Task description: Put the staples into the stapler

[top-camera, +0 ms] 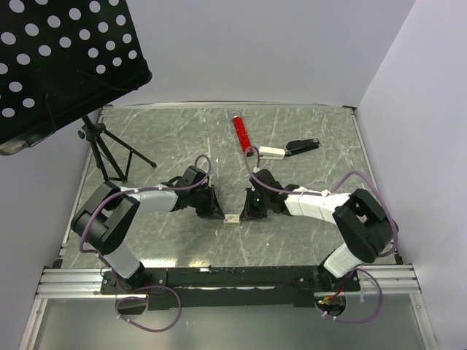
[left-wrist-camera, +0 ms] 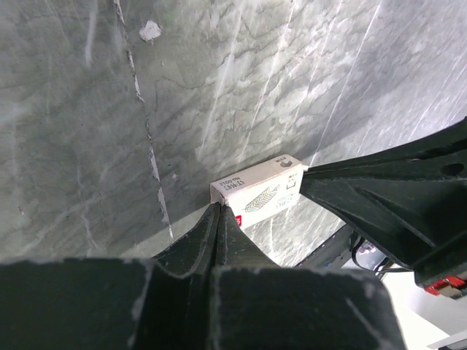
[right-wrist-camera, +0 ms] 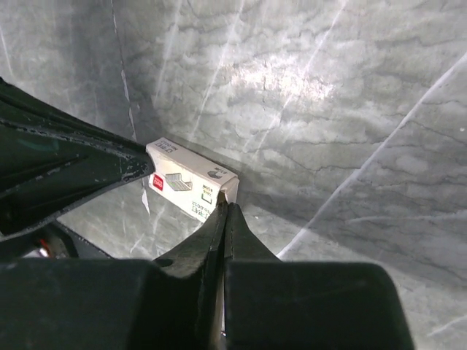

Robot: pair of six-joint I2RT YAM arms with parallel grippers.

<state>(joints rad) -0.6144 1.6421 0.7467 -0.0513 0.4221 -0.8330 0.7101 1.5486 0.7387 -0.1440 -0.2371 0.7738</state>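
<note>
The shut fingers of my left gripper sit only at the beige box's near corner, so I need to open them, move in and pinch the box's end edge (left-wrist-camera: 214, 192).
The black stapler (top-camera: 301, 146) lies at the back right of the marble table, far from both arms. The staples are hidden. A small beige box (top-camera: 233, 219) with a red mark lies between my two grippers. My left gripper (top-camera: 217, 214) is shut, its tips (left-wrist-camera: 219, 208) touching the box's (left-wrist-camera: 259, 191) near corner. My right gripper (top-camera: 249, 214) is shut too, its tips (right-wrist-camera: 225, 207) against the open end flap of the box (right-wrist-camera: 186, 181). I cannot tell whether the flap is pinched. Each wrist view shows the other gripper's finger at the far end of the box.
A red tube with a clear tip (top-camera: 240, 133) lies at the back centre. A white piece (top-camera: 272, 152) at the back is part of the opened stapler. A black perforated music stand (top-camera: 58, 58) overhangs the back left on its tripod (top-camera: 107, 154). White walls bound the table.
</note>
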